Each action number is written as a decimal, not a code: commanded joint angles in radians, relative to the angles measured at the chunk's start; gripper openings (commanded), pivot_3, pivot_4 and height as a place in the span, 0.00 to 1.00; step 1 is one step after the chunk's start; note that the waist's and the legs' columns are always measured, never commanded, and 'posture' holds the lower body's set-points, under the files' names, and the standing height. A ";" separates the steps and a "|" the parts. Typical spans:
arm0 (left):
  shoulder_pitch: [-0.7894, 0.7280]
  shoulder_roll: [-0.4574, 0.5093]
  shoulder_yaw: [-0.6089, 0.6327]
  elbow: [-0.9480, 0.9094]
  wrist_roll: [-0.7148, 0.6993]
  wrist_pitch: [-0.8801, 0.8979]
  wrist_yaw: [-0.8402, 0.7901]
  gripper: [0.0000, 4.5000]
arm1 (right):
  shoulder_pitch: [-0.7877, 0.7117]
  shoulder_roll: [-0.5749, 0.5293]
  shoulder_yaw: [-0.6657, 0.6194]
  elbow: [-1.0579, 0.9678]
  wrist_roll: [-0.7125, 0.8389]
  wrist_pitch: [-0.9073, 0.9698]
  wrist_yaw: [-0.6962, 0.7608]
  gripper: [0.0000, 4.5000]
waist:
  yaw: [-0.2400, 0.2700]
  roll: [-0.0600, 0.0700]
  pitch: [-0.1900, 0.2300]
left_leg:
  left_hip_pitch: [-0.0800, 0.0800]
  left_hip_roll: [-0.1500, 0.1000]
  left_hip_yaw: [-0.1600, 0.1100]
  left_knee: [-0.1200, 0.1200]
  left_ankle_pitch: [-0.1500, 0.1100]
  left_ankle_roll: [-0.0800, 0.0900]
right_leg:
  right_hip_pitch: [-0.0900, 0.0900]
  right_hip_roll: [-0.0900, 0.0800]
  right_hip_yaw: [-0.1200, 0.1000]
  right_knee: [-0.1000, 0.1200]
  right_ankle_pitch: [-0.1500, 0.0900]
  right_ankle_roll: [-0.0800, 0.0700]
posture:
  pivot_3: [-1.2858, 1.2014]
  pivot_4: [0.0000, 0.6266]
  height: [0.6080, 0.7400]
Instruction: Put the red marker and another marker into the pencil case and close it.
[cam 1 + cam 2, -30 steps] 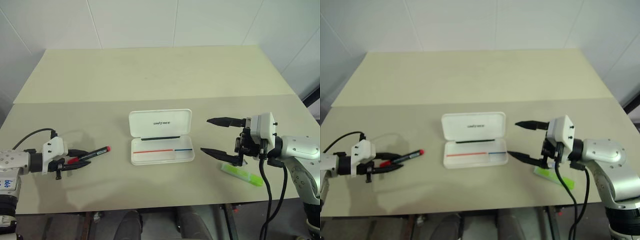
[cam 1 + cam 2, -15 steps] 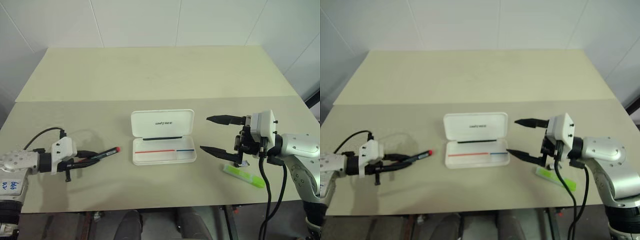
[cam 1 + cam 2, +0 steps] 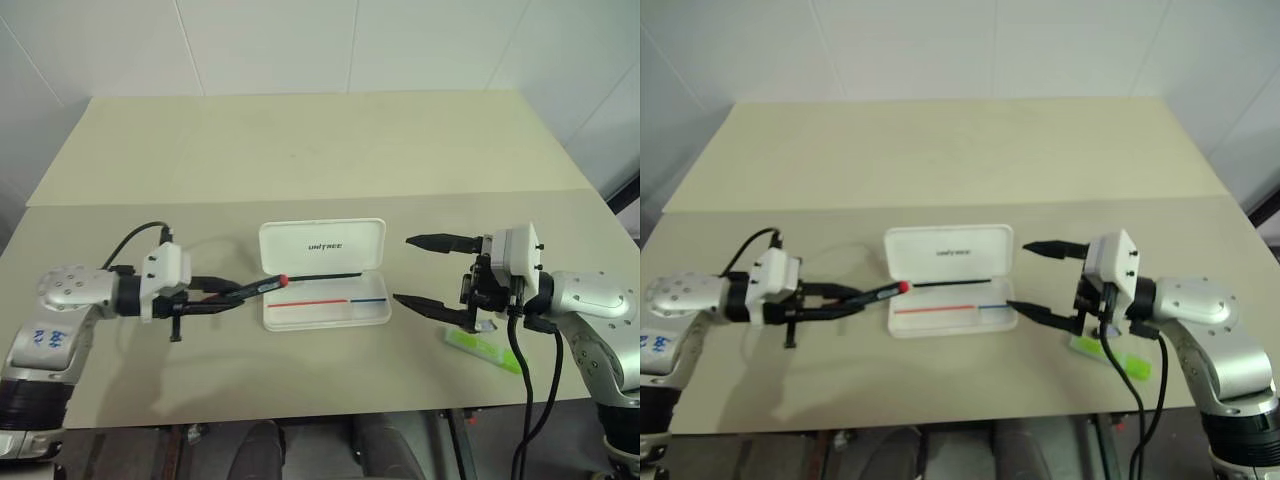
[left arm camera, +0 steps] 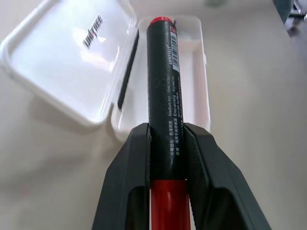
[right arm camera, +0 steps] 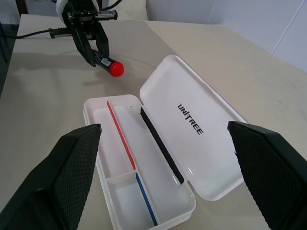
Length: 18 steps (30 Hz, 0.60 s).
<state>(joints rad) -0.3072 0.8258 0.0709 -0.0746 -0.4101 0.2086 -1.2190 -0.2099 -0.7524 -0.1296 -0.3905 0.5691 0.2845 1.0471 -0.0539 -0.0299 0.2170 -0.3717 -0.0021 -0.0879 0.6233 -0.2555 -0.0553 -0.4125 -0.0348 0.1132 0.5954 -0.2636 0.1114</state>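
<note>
The red marker, now held nearly level above the table, is to go in the pencil case's tray (image 3: 322,289) (image 4: 146,69) between the black strip and the red-and-blue line. My left gripper will put it down there.
The white pencil case (image 3: 300,255) lies open mid-table, lid flat behind the tray, with "UNITREE" printed on it. My left gripper (image 3: 232,297) is shut on the red marker (image 3: 262,287) and holds it nearly level above the table. The marker's red end reaches the case's left edge. In the left wrist view the black barrel (image 4: 163,86) sits clamped between both fingers (image 4: 129,172), pointing along the tray. My right gripper (image 3: 402,269) is open and holds nothing, just right of the case. The lime-green highlighter (image 3: 490,350) lies on the table below it.
The tray (image 5: 120,158) has a thin red-and-blue line and a small divider inside. A seam (image 3: 150,202) crosses the table behind the case. The front edge (image 3: 300,405) runs close below both arms. A black cable (image 3: 135,236) loops off my left wrist.
My left gripper has carried the red marker right and upward, from the table's left side to the case's left edge. The right gripper stayed where it was, open.
</note>
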 commanded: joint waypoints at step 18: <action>-0.258 -0.244 -0.260 0.084 0.154 -0.003 0.087 0.14 | 0.207 -0.037 -0.193 -0.236 0.050 0.050 -0.118 1.00 | 0.001 -0.001 0.000 | 0.000 0.000 0.001 0.007 0.000 0.000 | 0.002 0.002 0.003 0.001 0.001 0.002 | 0.52 0.24 1.00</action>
<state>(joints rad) -0.5435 0.5878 -0.1896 0.0070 -0.2678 0.2330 -1.1364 -0.0083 -0.7769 -0.2855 -0.5849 0.5965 0.3332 0.9420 -0.0531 -0.0305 0.2173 -0.3717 -0.0026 -0.0867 0.6299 -0.2556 -0.0554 -0.4106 -0.0325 0.1166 0.5964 -0.2622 0.1134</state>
